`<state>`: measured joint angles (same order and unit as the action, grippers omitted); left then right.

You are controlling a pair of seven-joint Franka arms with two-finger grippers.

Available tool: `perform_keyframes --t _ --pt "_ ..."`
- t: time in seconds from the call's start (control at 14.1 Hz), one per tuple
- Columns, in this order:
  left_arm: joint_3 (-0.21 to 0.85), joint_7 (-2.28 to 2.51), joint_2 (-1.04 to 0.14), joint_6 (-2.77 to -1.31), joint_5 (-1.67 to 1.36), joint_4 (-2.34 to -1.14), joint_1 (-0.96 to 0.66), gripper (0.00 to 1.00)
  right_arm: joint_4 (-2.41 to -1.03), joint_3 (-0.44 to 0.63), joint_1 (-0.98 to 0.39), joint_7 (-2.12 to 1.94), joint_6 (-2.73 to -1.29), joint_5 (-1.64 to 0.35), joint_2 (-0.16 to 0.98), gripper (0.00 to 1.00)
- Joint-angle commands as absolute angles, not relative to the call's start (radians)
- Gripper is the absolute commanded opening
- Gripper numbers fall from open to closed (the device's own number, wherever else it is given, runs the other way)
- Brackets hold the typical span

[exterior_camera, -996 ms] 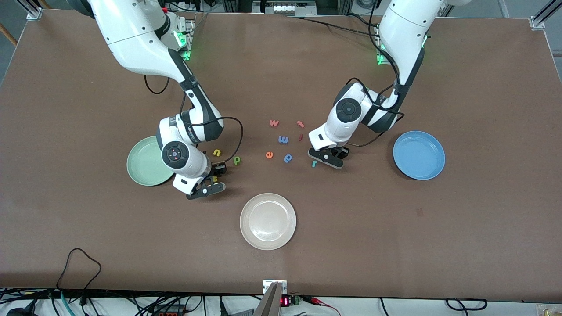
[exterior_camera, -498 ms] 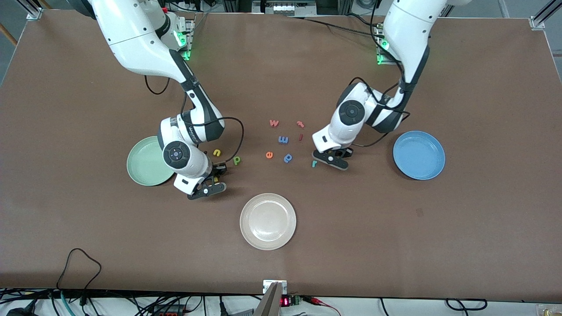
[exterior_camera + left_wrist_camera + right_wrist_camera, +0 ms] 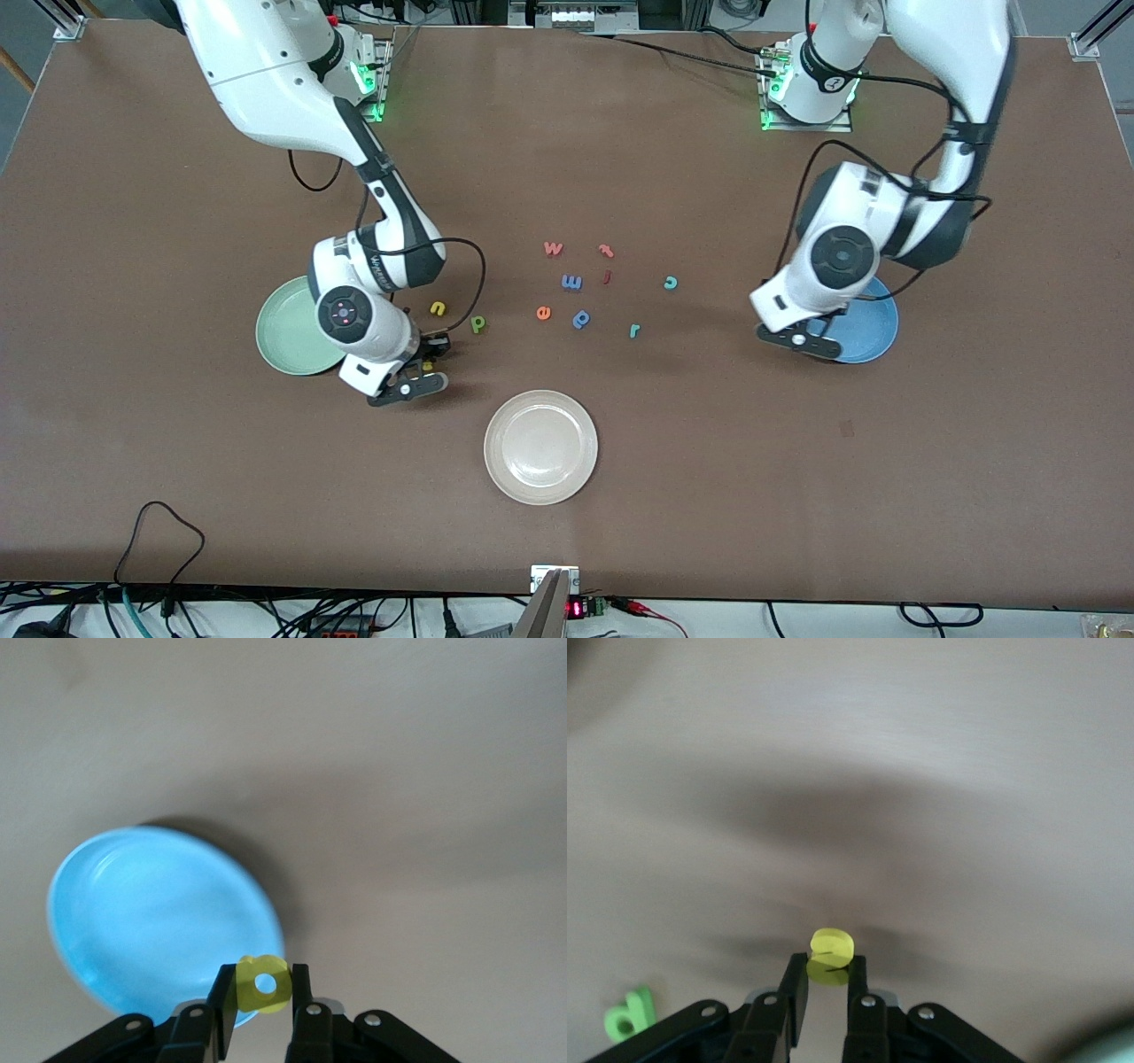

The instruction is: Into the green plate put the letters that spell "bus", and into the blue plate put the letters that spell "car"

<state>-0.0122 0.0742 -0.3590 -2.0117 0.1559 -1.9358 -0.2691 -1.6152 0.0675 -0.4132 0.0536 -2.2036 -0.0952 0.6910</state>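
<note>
My right gripper has the yellow "s". It will let go of it inside the green plate [image 3: 335, 330], on the side toward the yellow "u".
My left gripper [image 3: 264, 992] is shut on the yellow "a" [image 3: 264, 983] and hangs over the rim of the blue plate [image 3: 159, 921], [image 3: 873, 332]. My right gripper [image 3: 828, 979], [image 3: 428, 361] is shut on the yellow "s" [image 3: 831, 955], low over the table beside the green plate [image 3: 283, 341]. The yellow "u [image 3: 438, 307]" and the bright green "b" shape [image 3: 478, 324] [image 3: 627, 1014] lie close by on the table. The teal "c" [image 3: 671, 283] and teal "r" [image 3: 634, 330] lie near the middle.
A cream-white plate [image 3: 540, 447] sits nearer the front camera. Spare letters lie mid-table: orange "e" [image 3: 544, 312], blue stem-and-bowl letter [image 3: 581, 318], blue "m" [image 3: 572, 282], red "w" [image 3: 553, 248] and two more small red letters [image 3: 606, 250], [image 3: 608, 276].
The left arm swung from beside the teal "r" to over the blue plate's rim, uncovering the teal "c". The right gripper shifted slightly toward the green plate.
</note>
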Motion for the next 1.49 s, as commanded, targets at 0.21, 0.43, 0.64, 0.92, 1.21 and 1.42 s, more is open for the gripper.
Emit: perform_keyframes --t 0.21,0.43,0.64,0.92,1.21,1.42 --pt "0.002 0.049 -0.411 -2.125 0.178 -2.044 -0.203 0.16 -1.687 0.072 -0.223 -0.061 -2.006 -0.094 0.532 0.11" --pt "0.002 0.051 -0.406 -2.180 0.176 -2.095 -0.190 0.45 -1.768 0.074 -0.198 -0.095 -2.028 -0.094 0.526 0.12" --pt "0.009 0.067 -0.384 -2.137 0.175 -2.088 -0.196 1.00 -1.854 0.072 -0.198 -0.095 -2.135 -0.094 0.532 0.14" --pt "0.112 0.135 -0.334 -2.024 0.157 -2.043 -0.202 1.00 -1.859 0.074 -0.196 -0.075 -2.137 -0.095 0.526 1.00" --pt "0.277 0.356 -0.363 -2.116 0.100 -2.043 -0.206 1.00 -1.858 0.063 -0.279 0.026 -2.125 -0.097 0.483 1.00" --pt "0.337 0.331 -0.432 -2.265 0.153 -2.063 -0.238 0.93 -1.856 0.063 -0.401 0.144 -2.126 -0.107 0.488 1.00"
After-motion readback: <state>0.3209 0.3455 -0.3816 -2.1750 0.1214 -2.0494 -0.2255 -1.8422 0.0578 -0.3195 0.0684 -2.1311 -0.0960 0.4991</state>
